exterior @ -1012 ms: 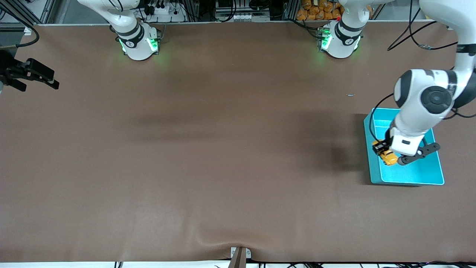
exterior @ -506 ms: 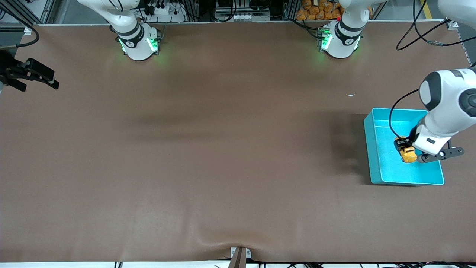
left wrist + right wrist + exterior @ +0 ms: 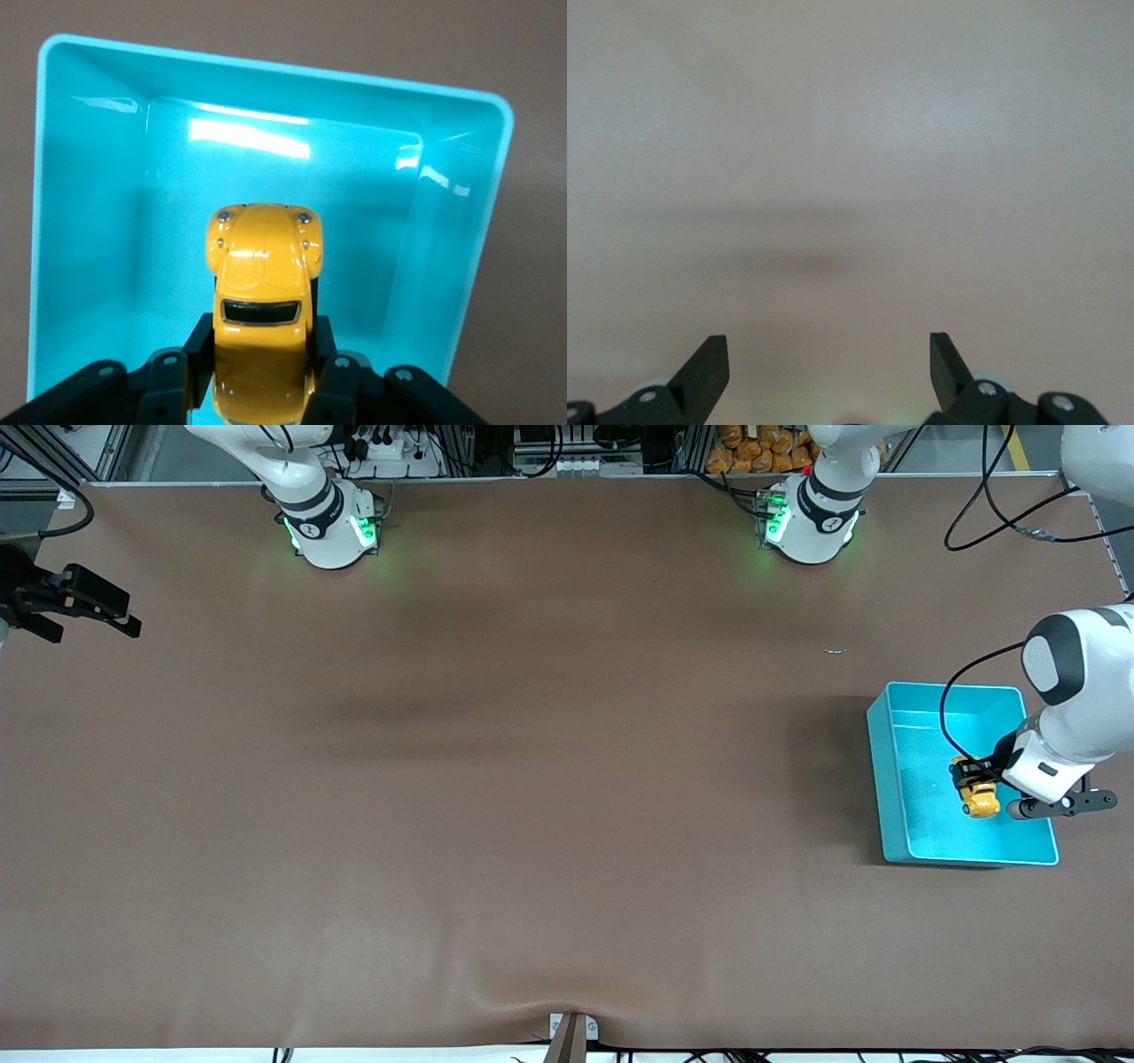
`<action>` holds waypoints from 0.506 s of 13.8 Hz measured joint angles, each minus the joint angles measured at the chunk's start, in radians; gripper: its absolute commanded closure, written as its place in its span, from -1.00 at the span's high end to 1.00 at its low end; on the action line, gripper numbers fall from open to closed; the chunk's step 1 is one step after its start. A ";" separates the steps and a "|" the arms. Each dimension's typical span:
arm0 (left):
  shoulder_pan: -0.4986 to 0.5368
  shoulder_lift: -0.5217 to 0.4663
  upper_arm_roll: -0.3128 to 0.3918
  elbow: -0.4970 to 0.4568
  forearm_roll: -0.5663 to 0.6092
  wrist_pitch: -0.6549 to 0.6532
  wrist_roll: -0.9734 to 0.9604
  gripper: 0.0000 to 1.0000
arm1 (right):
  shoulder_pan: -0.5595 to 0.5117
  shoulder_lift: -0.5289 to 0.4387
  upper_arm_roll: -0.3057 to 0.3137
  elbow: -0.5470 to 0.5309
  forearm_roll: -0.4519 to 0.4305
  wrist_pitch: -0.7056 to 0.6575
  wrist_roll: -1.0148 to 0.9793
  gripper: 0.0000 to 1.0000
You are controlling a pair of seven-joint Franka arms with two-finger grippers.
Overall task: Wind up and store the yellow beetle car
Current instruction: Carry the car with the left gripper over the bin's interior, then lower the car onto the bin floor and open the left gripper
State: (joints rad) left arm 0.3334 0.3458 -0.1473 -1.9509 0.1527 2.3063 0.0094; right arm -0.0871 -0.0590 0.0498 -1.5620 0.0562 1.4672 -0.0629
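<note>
I should use my left gripper to set the yellow beetle car on the bottom of the turquoise bin, near the middle (image 3: 943, 794) (image 3: 255, 254) of that bottom. The car is held over the bin's inside now.
The yellow beetle car (image 3: 980, 801) is small, with a rounded yellow-orange body and a dark window. My left gripper (image 3: 969, 776) is shut on it and holds it over the inside of the turquoise bin (image 3: 887, 779). In the left wrist view the car (image 3: 264, 266) sits between the black fingers of the gripper (image 3: 261, 343), its nose out past them, with the bin's floor (image 3: 97, 230) below. My right gripper (image 3: 133, 619) waits open and empty over bare table at the right arm's end. In the right wrist view it (image 3: 828, 354) shows only brown table.
The two arm bases (image 3: 330, 527) (image 3: 808, 521) stand along the table's back edge. A tiny pale scrap (image 3: 836, 651) lies on the brown mat between the left arm's base and the bin. A small bracket (image 3: 568, 1033) sits at the table's front edge.
My left gripper has carried the car across the bin toward the left arm's end of the table and a little lower in the view. The right arm has not moved.
</note>
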 measured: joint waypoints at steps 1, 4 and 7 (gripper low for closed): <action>0.004 0.011 0.000 0.001 0.000 0.000 0.011 -1.00 | 0.000 0.000 0.000 0.000 0.000 0.000 0.000 1.00; 0.008 0.039 0.000 0.001 0.000 0.000 0.013 -1.00 | 0.000 0.000 0.000 0.000 0.000 0.000 0.000 1.00; 0.020 0.063 0.000 0.004 0.000 0.004 0.014 -1.00 | 0.000 0.000 0.000 0.000 0.000 0.000 0.000 1.00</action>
State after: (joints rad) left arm 0.3537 0.4088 -0.1472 -1.9468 0.1526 2.3106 0.0231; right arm -0.0873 -0.0589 0.0497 -1.5622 0.0558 1.4668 -0.0629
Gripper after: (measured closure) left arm 0.529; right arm 0.000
